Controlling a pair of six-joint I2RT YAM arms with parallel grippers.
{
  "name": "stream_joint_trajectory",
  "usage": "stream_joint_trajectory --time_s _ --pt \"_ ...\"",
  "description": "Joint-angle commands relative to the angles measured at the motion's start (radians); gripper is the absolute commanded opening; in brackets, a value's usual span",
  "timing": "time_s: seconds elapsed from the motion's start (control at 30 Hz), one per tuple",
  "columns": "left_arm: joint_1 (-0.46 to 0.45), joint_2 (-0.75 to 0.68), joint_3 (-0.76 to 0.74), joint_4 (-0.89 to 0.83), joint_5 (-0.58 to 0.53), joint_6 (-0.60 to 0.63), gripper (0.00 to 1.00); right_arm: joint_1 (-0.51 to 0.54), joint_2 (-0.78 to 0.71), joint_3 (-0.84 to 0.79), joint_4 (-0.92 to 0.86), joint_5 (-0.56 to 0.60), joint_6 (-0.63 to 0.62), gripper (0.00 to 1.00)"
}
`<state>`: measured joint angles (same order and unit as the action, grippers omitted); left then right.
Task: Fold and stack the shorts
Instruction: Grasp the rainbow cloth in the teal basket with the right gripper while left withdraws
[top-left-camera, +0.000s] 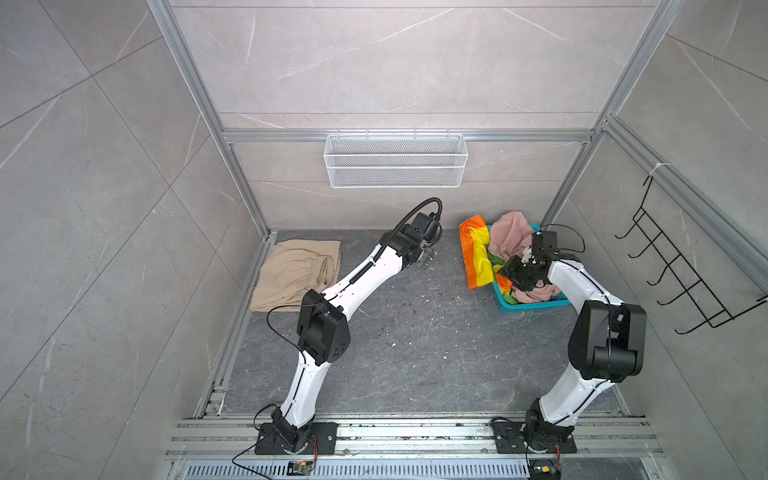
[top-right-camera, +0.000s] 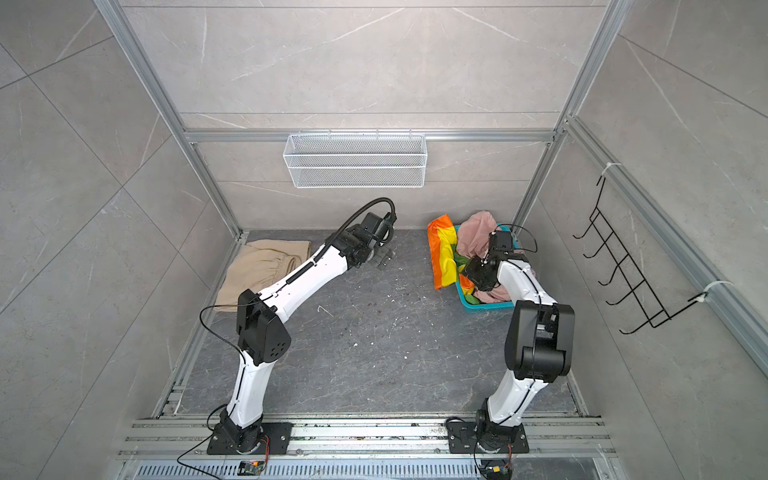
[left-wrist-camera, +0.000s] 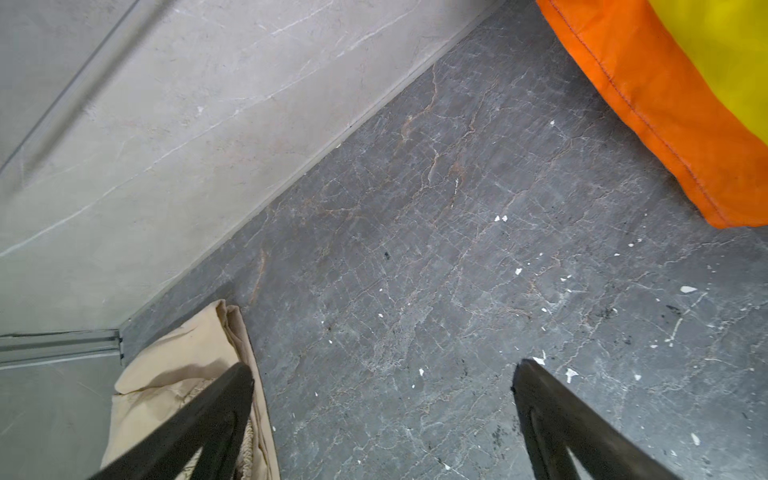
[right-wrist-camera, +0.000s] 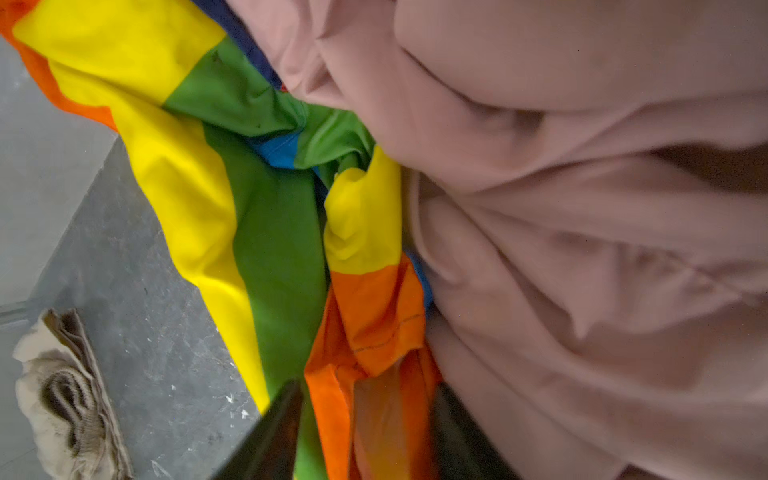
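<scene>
The rainbow-striped shorts are bunched partly under the dusty pink shorts, so my right gripper will grab their orange hem (right-wrist-camera: 384, 332) and lift them high out of the basket.
The rainbow-striped shorts (top-left-camera: 478, 253) (right-wrist-camera: 270, 249) hang over the left rim of the teal basket (top-left-camera: 528, 307) at the back right. The dusty pink shorts (top-left-camera: 511, 237) (right-wrist-camera: 582, 208) are heaped in the basket beside them. My right gripper (right-wrist-camera: 370, 395) reaches down into the basket and is shut on a bunched orange fold of the rainbow-striped shorts. The beige shorts (top-left-camera: 291, 274) (left-wrist-camera: 183, 374) lie folded flat at the back left of the floor. My left gripper (top-left-camera: 428, 259) (left-wrist-camera: 382, 372) hovers open over bare floor between the beige shorts and the basket, holding nothing.
A white wire basket (top-left-camera: 395, 160) hangs on the back wall. A black hook rack (top-left-camera: 681, 266) is fixed to the right wall. Aluminium frame posts and walls close in the dark stone floor (top-left-camera: 415, 332). Both arm bases stand on rails (top-left-camera: 415, 432) at the front.
</scene>
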<state>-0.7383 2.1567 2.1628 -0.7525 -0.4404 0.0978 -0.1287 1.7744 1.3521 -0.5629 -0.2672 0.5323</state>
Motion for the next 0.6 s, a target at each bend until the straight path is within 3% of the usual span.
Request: stream_joint_trajectory --time_s 0.0,0.17,0.4,0.47,0.57 --pt "-0.004 -0.024 0.019 -0.039 0.025 -0.061 1.00 0.008 0.013 0.026 -0.001 -0.014 -0.006 0.30" --pt "-0.003 -0.066 -0.038 -0.036 0.025 -0.099 1.00 0.009 -0.021 0.034 -0.006 -0.028 0.003 0.00" --pt "-0.003 -0.130 -0.112 -0.026 0.063 -0.155 1.00 0.009 -0.070 0.112 -0.081 -0.013 -0.015 0.00" --pt "-0.003 -0.143 -0.131 -0.024 0.067 -0.161 1.00 0.009 -0.078 0.109 -0.108 0.012 -0.035 0.18" --pt "-0.003 -0.165 -0.160 -0.021 0.082 -0.174 1.00 0.009 -0.102 0.055 -0.111 0.045 -0.056 0.32"
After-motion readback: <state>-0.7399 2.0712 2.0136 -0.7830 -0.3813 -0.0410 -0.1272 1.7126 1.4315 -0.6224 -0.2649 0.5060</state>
